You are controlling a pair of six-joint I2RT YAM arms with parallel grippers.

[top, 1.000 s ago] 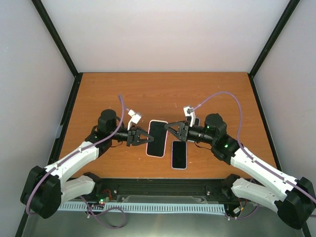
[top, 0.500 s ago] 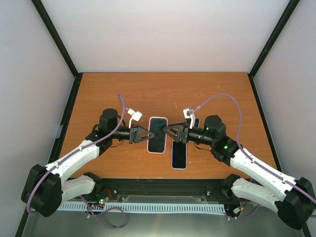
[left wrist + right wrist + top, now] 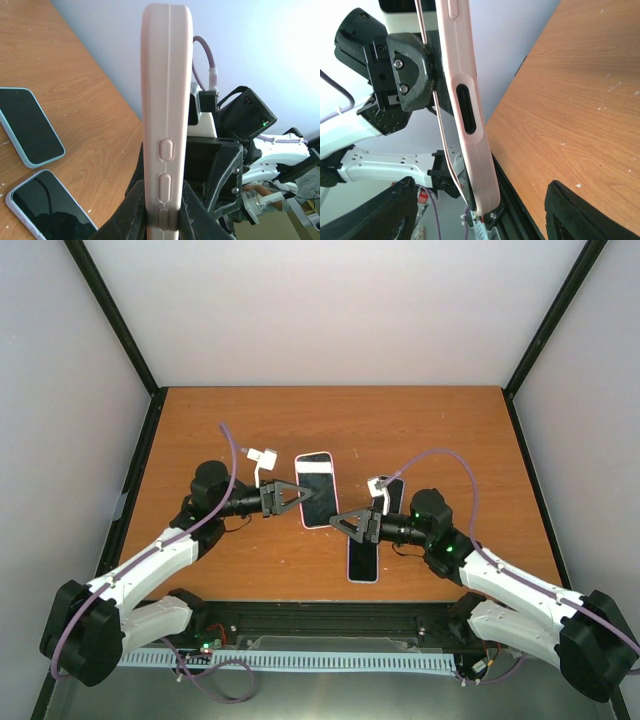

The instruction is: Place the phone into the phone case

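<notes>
The pink phone case, which hangs above the table now, will be let go by my left gripper on the wooden table (image 3: 289, 499), well below and further outward than where that gripper is now.
The pink phone case (image 3: 318, 488) hangs above the table with the dark-screened phone in it, and my left gripper (image 3: 303, 496) is shut on its left edge. In the left wrist view the pink case (image 3: 167, 100) stands edge-on, pinched low down by the left gripper (image 3: 164, 200). My right gripper (image 3: 340, 524) is open, just right of the case and below it, touching nothing. In the right wrist view the pink case (image 3: 467, 110) hangs between the wide-apart fingers of the right gripper (image 3: 480, 210); a thin edge stands off its upper part.
Two more phones lie on the wooden table (image 3: 200, 420): one in a pale case (image 3: 363, 555) near the front edge, and one in a light blue case (image 3: 396, 490) partly under the right arm. Black frame posts stand at the table's corners.
The right gripper has opened, let go of the pink case and drawn back toward the front. The left gripper has carried the case up and toward the back.
</notes>
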